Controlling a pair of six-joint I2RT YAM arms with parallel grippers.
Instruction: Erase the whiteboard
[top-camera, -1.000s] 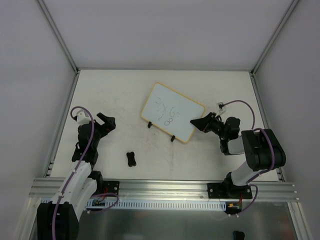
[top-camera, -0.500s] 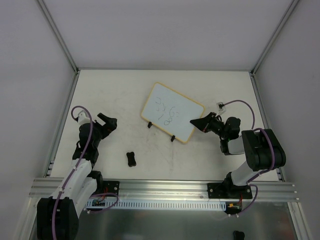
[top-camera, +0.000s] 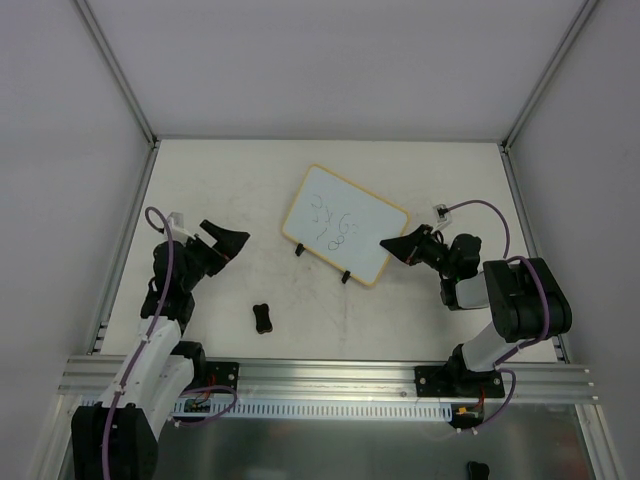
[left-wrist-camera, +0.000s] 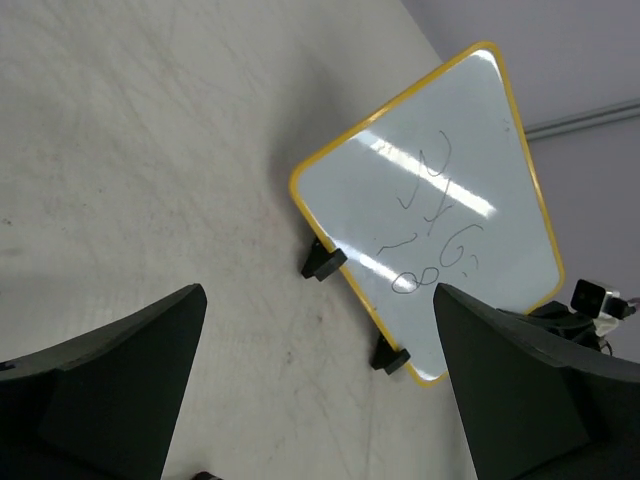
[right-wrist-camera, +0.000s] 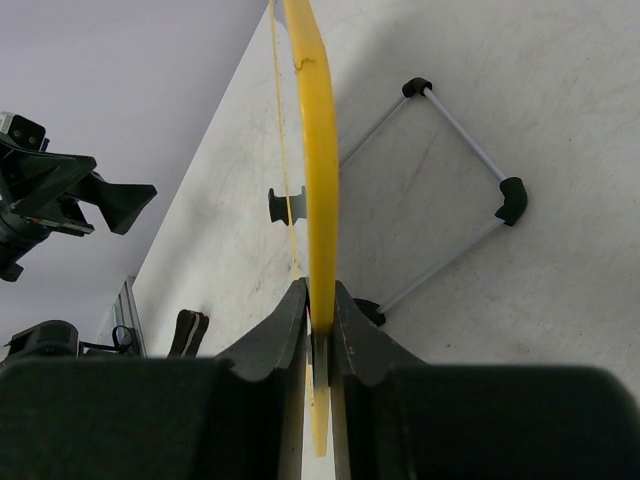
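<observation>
The whiteboard's scribbles need wiping, so next I lower my left gripper to the narrow middle (top-camera: 262, 319) of the small black eraser and close it there.
The whiteboard (top-camera: 345, 224) stands tilted on two black feet mid-table, with dark scribbles on its white face. The left wrist view shows its face (left-wrist-camera: 440, 210); the right wrist view shows its yellow edge (right-wrist-camera: 315, 170). My right gripper (top-camera: 388, 244) is shut on the board's right edge, its fingers (right-wrist-camera: 283, 335) pinching the frame. My left gripper (top-camera: 236, 241) is open and empty, left of the board and above the table, its fingertips (left-wrist-camera: 150, 340) spread wide. The small black eraser (top-camera: 262, 317) lies on the table in front of the board, below my left gripper.
A wire stand with black corner pieces (right-wrist-camera: 455, 150) lies behind the board. The eraser also shows in the right wrist view (right-wrist-camera: 186, 332). Metal frame posts (top-camera: 125, 85) rise at the table's back corners. An aluminium rail (top-camera: 330, 375) runs along the near edge.
My left gripper has moved right, toward the board, and turned to point at it. The right gripper and the board have not moved.
</observation>
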